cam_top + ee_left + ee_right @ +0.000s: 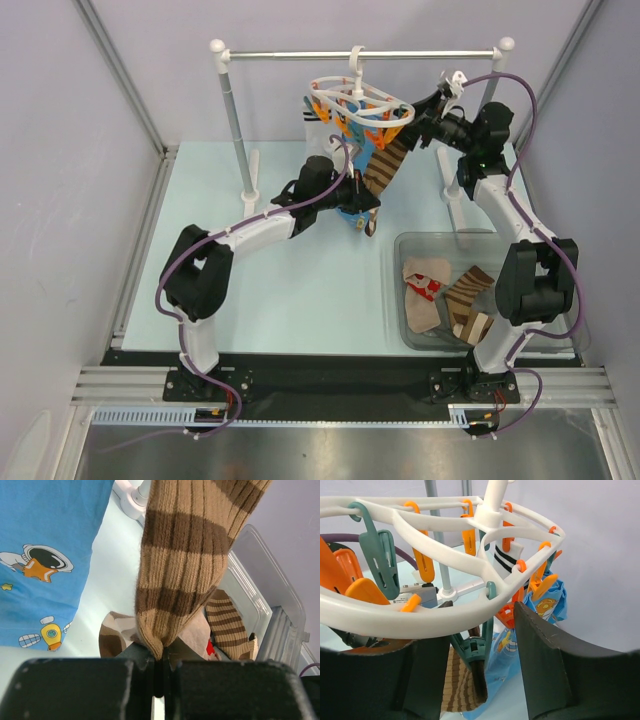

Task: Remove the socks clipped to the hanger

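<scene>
The robot's left gripper needs to put the brown-and-cream striped sock, still hanging from a green clip, down on the other striped sock in the clear plastic bin (468, 283) (227, 623).
The white oval hanger (352, 100) hangs by its hook from the rail, with orange and green clips. A brown-and-cream striped sock (388, 160) hangs from a green clip (481, 650). My left gripper (159, 655) is shut on the middle of that sock (185, 555), with the toe end hanging free; in the top view it is below the hanger (365, 208). My right gripper (482, 655) is open at the hanger's right rim (445, 615), with its fingers (545, 665) on either side of the green clip. A white sock with black stripes (502, 560) is clipped farther back.
A blue cartoon-print cloth (45, 555) hangs from the hanger beside the striped sock. A clear plastic bin (408, 330) at the right holds several socks (450, 295). The silver rail (300, 56) stands on white-capped posts (232, 110) at the back.
</scene>
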Motion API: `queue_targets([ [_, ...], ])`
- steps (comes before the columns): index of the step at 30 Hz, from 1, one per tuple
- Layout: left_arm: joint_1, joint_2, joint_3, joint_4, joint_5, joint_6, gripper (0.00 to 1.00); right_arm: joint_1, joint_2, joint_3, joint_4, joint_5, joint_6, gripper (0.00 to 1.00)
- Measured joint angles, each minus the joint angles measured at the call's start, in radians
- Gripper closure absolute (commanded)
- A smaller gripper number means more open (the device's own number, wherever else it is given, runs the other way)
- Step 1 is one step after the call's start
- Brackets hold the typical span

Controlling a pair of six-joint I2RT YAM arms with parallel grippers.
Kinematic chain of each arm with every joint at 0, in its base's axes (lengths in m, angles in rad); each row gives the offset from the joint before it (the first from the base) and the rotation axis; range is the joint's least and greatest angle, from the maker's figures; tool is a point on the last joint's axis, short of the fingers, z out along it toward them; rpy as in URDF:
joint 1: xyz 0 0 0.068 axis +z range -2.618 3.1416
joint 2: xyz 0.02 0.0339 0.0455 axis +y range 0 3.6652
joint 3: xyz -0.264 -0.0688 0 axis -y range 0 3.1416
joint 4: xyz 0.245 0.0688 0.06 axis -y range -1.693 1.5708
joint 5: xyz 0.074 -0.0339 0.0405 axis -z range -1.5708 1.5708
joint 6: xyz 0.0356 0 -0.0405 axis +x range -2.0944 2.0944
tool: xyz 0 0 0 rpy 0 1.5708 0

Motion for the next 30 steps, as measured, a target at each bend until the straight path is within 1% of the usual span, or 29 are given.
queue_targets([
  [3, 0.000, 0.000, 0.000, 0.003, 0.000, 0.000, 1.00, 0.000, 0.000, 0.000, 0.007, 0.013, 0.005, 0.44],
  [6, 0.000, 0.000, 0.000, 0.004, 0.000, -0.001, 1.00, 0.000, 0.000, 0.000, 0.024, 0.035, 0.012, 0.51],
  [8, 0.000, 0.000, 0.000, 0.004, 0.000, -0.001, 1.00, 0.000, 0.000, -0.004, 0.041, 0.049, 0.017, 0.58],
  [9, 0.000, 0.000, 0.000, 0.004, 0.000, -0.001, 1.00, 0.000, -0.001, -0.005, 0.048, 0.056, 0.020, 0.63],
  [10, 0.000, 0.000, 0.000, 0.004, 0.000, -0.002, 1.00, 0.000, -0.001, -0.007, 0.056, 0.060, 0.025, 0.73],
  [12, 0.000, 0.000, 0.000, 0.004, 0.000, -0.006, 1.00, 0.000, -0.001, -0.011, 0.069, 0.068, 0.034, 0.83],
  [13, 0.000, 0.000, -0.001, 0.004, 0.000, -0.007, 1.00, 0.000, -0.001, -0.011, 0.074, 0.072, 0.038, 0.91],
  [15, 0.000, 0.000, -0.002, 0.004, 0.000, -0.008, 1.00, 0.000, -0.001, -0.012, 0.082, 0.076, 0.043, 1.00],
  [20, 0.000, 0.000, -0.003, 0.004, 0.001, -0.008, 1.00, 0.000, -0.001, -0.013, 0.090, 0.077, 0.053, 1.00],
  [21, 0.000, 0.000, -0.003, 0.004, 0.001, -0.009, 1.00, 0.000, -0.001, -0.013, 0.090, 0.077, 0.054, 0.98],
  [22, 0.000, 0.000, -0.003, 0.004, 0.001, -0.010, 1.00, 0.000, -0.001, -0.013, 0.090, 0.077, 0.058, 0.84],
  [24, 0.000, 0.000, -0.005, 0.005, 0.003, -0.018, 1.00, 0.000, -0.001, -0.013, 0.089, 0.080, 0.064, 0.67],
  [25, 0.000, 0.000, -0.009, 0.009, 0.006, -0.023, 1.00, 0.000, -0.002, -0.013, 0.089, 0.084, 0.065, 0.54],
  [27, 0.000, -0.006, -0.026, 0.018, 0.017, -0.031, 1.00, 0.000, -0.006, -0.020, 0.082, 0.094, 0.072, 0.43],
  [28, 0.000, -0.013, -0.040, 0.022, 0.023, -0.037, 1.00, 0.000, -0.010, -0.024, 0.077, 0.098, 0.070, 0.34],
  [30, 0.000, -0.035, -0.073, 0.024, 0.030, -0.051, 1.00, -0.001, -0.029, -0.047, 0.062, 0.112, 0.073, 0.29],
])
